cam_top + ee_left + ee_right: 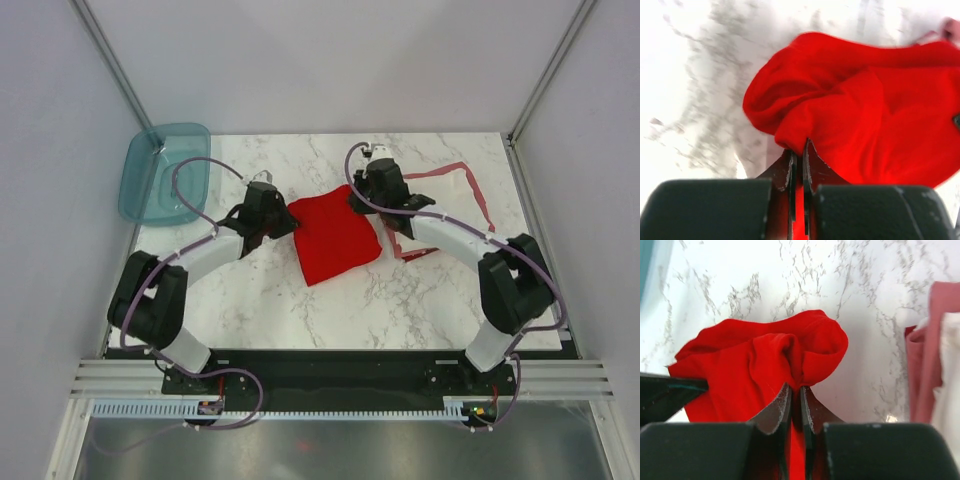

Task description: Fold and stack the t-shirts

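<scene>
My right gripper will let go of the bright red t-shirt on top of the white t-shirt point(438, 207), over the pinkish-red one.
The bright red t-shirt point(335, 240) lies folded into a flat rectangle in the middle of the marble table. My left gripper point(292, 216) is shut on its left edge; in the left wrist view the cloth point(870, 115) is pinched between the fingertips point(800, 147). My right gripper point(356, 202) is shut on the far right corner, where a fold of red cloth point(765, 360) rises from the closed jaws point(795, 390). To the right lies the dull pinkish-red t-shirt point(922, 365) with the white t-shirt point(950, 385) on it. Only pinkish-red edges point(480, 200) stand out in the top view.
A translucent teal tub point(165, 172) hangs over the table's far left corner. White walls and frame posts close in the table on three sides. The black arm mount point(330, 365) runs along the near edge.
</scene>
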Available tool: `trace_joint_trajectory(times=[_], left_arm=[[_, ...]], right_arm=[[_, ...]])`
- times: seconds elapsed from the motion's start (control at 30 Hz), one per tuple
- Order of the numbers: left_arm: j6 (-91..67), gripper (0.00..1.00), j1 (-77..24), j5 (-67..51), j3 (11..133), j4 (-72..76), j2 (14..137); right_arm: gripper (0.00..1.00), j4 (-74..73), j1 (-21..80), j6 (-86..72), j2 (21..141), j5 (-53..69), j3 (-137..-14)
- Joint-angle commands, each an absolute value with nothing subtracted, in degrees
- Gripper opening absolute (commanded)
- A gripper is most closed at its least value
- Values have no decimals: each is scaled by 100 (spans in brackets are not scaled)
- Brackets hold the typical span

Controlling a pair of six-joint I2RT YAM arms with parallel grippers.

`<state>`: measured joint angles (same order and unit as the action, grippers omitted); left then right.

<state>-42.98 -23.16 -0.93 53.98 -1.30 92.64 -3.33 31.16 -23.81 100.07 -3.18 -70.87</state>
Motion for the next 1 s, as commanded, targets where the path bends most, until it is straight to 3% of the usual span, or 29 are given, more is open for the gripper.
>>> trace_joint_trajectory(times=[0.0, 0.33, 0.53, 0.97], left_arm=[[-4271, 2, -2890, 588, 5186, -97, 8483], [-4763, 2, -4208, 852, 5018, -176, 7603], [-4904, 2, -5264, 1142, 5834, -342, 8180], [-4764, 2, -5730, 1388, 8515, -562, 10273]], right_arm=[[0, -105, 3094, -2557, 9230, -676, -6725], [0, -1457, 2945, -2768, 7173, -2293, -6091], [0, -1995, 1840, -2681, 6593, -2058, -5950], [0, -2127, -211, -2883, 7338, -1160, -6767]])
